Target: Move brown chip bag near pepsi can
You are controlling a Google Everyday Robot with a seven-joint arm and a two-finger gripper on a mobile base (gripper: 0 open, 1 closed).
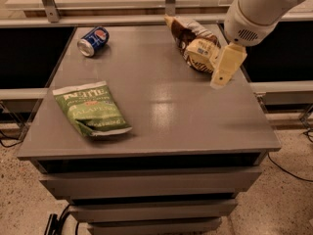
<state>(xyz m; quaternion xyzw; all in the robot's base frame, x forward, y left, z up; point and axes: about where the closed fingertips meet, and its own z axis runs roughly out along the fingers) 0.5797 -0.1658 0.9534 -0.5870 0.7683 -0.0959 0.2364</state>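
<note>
The brown chip bag's middle [202, 47], between the bag's two ends, is the next place my gripper will go to and close on.
The brown chip bag [195, 45] lies at the back right of the grey table [156, 106]. The pepsi can [93, 40], small and blue with a silver top, lies on its side at the back left. My gripper [221, 77] hangs from the white arm at the upper right. Its cream-coloured finger points down over the table's right side, just in front and to the right of the brown bag. It holds nothing.
A green chip bag [91, 109] lies at the front left of the table. A rail and glass panel [112, 4] run behind the table. Drawers sit under the tabletop [146, 185]. Speckled floor lies on both sides.
</note>
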